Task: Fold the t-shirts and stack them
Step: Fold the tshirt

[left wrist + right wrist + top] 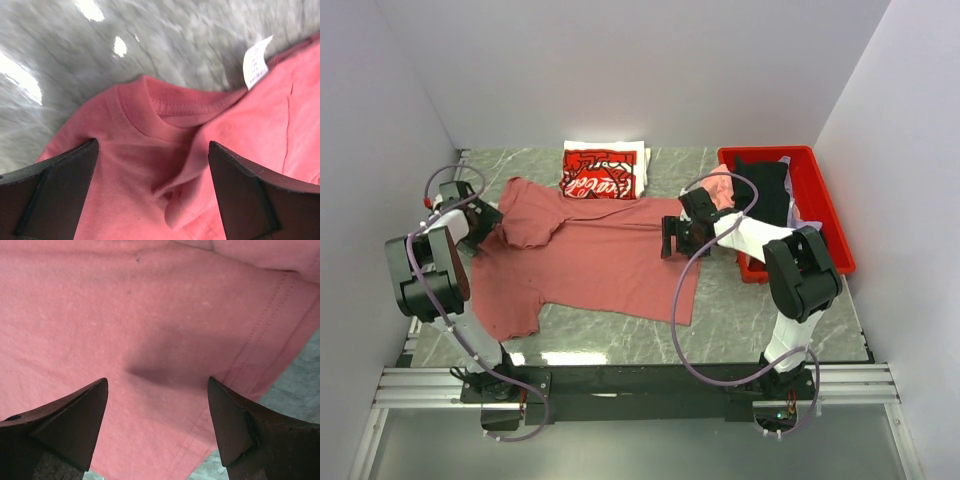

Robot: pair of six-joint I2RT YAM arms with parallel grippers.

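I will next close my left gripper on the near sleeve's cuff (502, 335) on the dusty-rose t-shirt.
A dusty-rose t-shirt (590, 262) lies spread on the marble table, its collar end at the left and its hem at the right. My left gripper (486, 222) is open over the collar (150, 105), where a fold of cloth bunches up; a white label (256, 62) shows beside it. My right gripper (676, 238) is open just above the shirt's hem corner (235, 390). A folded red-and-white t-shirt with a script logo (602, 172) lies at the back. Black (763, 188) and pink (721, 187) t-shirts sit in the red bin.
The red plastic bin (828, 215) stands at the right, behind my right arm. White walls close in the table on three sides. Bare marble (760, 320) shows in front of the shirt and near the right front.
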